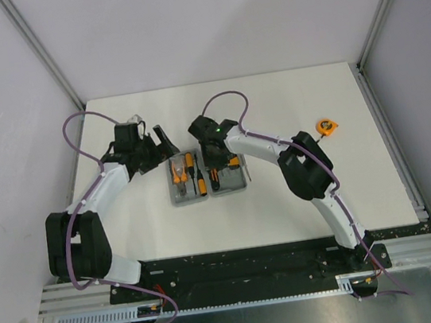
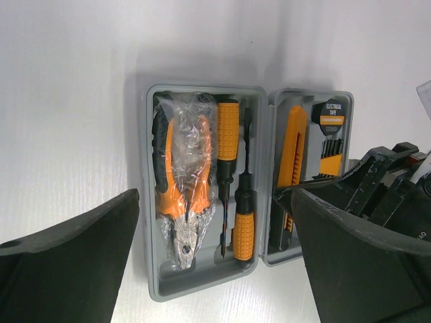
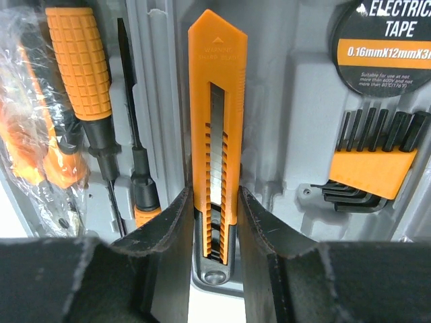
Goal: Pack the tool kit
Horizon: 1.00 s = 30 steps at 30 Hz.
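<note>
My right gripper needs to grip closer to the knife's black end [image 3: 215, 247], as that end sits high in its slot, while my left gripper pushes the knife down.
The grey tool kit case [image 1: 179, 201] lies open mid-table. Its left half [image 2: 202, 282] holds bagged orange pliers [image 2: 182, 182] and two screwdrivers [image 2: 227, 131], one of them reversed [image 2: 243, 225]. The right half holds the orange knife [image 3: 215, 121], a roll of electrical tape [image 3: 384, 40] and hex keys [image 3: 374, 155]. My right gripper [image 3: 214, 202] is shut on the knife's near end, a finger pressed to each side, with the knife lying along its slot. My left gripper [image 2: 215, 195] hovers wide open over the left half's far end, holding nothing. The orange tape measure [image 1: 326, 126] sits on the table to the right, outside the case.
White walls and aluminium posts enclose the table on three sides. The right arm's wrist [image 2: 384, 175] crowds the case's right half in the left wrist view. Both arm bases [image 1: 239, 274] sit along the near edge.
</note>
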Each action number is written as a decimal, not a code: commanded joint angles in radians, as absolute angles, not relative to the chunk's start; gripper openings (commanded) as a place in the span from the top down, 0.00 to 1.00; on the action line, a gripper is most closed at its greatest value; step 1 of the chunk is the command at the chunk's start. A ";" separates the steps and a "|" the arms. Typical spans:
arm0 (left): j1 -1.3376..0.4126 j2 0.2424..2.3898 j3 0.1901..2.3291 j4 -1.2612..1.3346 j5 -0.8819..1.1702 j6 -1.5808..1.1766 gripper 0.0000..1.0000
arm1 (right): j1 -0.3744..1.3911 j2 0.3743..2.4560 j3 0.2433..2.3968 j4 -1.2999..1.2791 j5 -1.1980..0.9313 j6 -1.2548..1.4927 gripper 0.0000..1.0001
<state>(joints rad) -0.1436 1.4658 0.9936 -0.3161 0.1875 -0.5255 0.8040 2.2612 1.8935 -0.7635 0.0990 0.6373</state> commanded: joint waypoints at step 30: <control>-0.166 1.489 1.037 -0.266 0.296 -0.553 0.06 | 0.814 2.156 1.807 -0.768 0.071 0.650 0.64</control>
<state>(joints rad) -0.1482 1.4769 0.9951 -0.3080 0.2474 -0.5358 0.8104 2.2169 1.8332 -0.7452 0.0704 0.6472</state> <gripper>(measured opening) 0.950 0.385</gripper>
